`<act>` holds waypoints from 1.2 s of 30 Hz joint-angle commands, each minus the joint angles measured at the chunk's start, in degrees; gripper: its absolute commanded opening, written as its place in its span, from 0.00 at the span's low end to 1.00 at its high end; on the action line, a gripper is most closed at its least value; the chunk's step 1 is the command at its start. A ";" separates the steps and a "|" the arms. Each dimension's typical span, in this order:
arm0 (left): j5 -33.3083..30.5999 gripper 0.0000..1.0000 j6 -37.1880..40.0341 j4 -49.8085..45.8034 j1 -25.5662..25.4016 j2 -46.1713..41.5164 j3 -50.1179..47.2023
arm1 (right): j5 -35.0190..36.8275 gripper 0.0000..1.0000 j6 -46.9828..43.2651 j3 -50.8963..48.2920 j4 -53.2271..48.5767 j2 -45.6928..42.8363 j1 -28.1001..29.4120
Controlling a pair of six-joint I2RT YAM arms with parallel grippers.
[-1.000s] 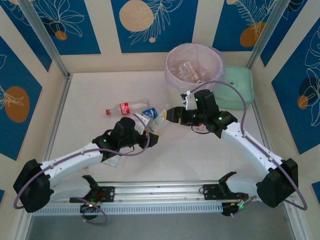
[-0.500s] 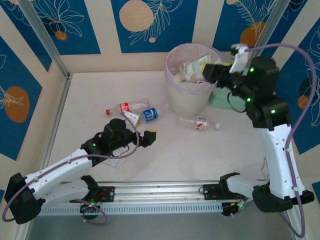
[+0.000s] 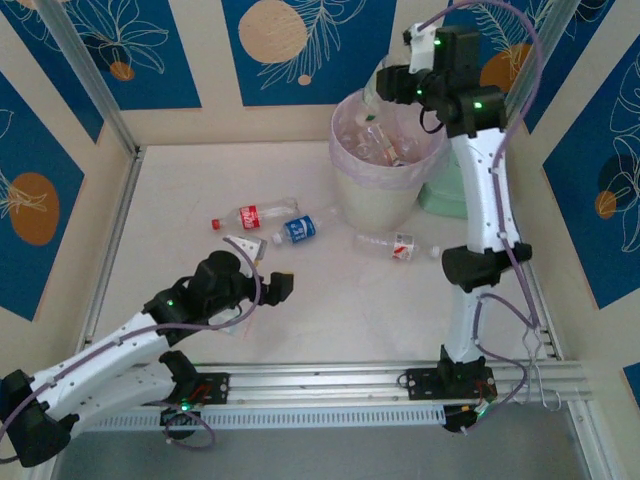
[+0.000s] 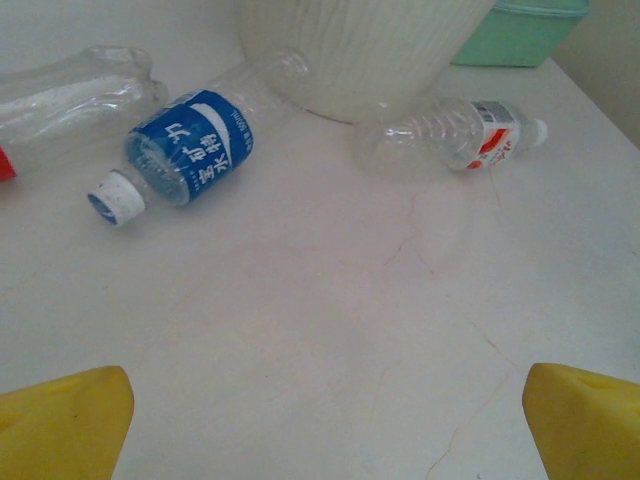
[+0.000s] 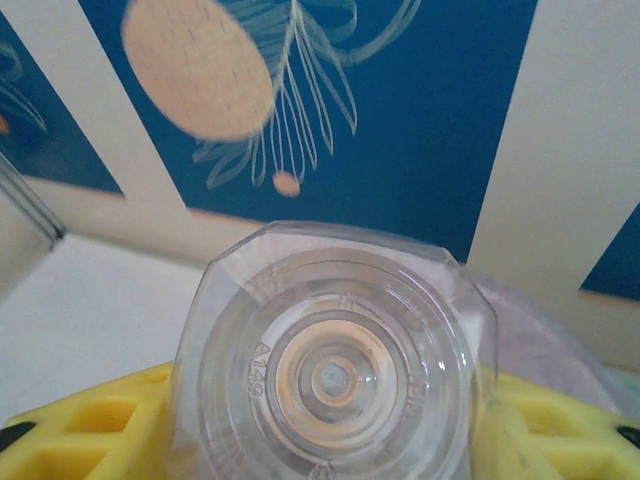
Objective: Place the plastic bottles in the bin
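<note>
I will release the clear plastic bottle, now high over the bin's far rim, from my right gripper atop the bottles inside the bin (image 3: 376, 143).
My right gripper (image 3: 384, 86) hangs high over the far rim of the bin (image 3: 388, 196), shut on a clear plastic bottle (image 3: 373, 97). The right wrist view looks at that bottle's round base (image 5: 330, 372) between the yellow fingers (image 5: 80, 432). Several bottles lie inside the bin. On the table lie a red-label bottle (image 3: 248, 215), a blue-label bottle (image 3: 298, 229) (image 4: 188, 150) and a red-and-white-label bottle (image 3: 395, 243) (image 4: 455, 132). My left gripper (image 3: 265, 266) (image 4: 325, 425) is open low over bare table, nearer than the blue-label bottle, with nothing between its fingers.
A mint-green case (image 3: 470, 190) (image 4: 520, 20) stands right of the bin against the right wall. A flat clear packet (image 3: 228, 322) lies partly under my left arm. Walls close in the table on three sides, and a metal rail (image 3: 320, 385) runs along the near edge.
The right arm has lifted the bottle from mid-table up over the bin's far rim. The left gripper opened and drew back toward the near left.
</note>
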 commanded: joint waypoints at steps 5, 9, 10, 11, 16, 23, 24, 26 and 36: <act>-1.99 0.99 -0.28 -3.59 0.12 -1.10 0.23 | -13.57 0.16 5.17 -7.94 -0.37 -0.64 -3.15; -1.44 0.99 0.03 -3.43 0.14 0.75 1.14 | -18.46 0.16 8.30 -10.81 0.32 1.26 -5.15; -1.43 0.99 0.03 -3.33 0.15 1.14 1.30 | -19.75 0.16 8.90 -10.62 -0.22 2.13 -5.67; -1.34 0.99 0.04 -3.17 0.16 1.51 1.37 | -21.20 0.16 9.74 -10.56 -0.54 3.00 -6.34; -0.91 0.99 -0.33 -2.28 0.29 2.83 0.99 | -27.31 0.17 12.89 -13.22 0.01 3.81 -8.71; -0.31 0.99 -0.58 -1.24 0.75 4.06 0.99 | -34.85 0.28 18.17 -25.06 7.02 -0.64 -12.87; -0.29 0.99 -0.42 -1.12 0.74 4.21 0.98 | -34.69 0.32 17.95 -26.34 7.29 -1.33 -13.22; -0.24 0.99 -0.13 -0.98 0.89 4.60 1.06 | -33.88 0.40 17.51 -28.06 7.36 -2.49 -13.71; 1.06 0.99 -0.18 0.92 1.33 7.15 1.41 | -24.80 0.79 10.76 -24.38 2.32 -10.98 -13.96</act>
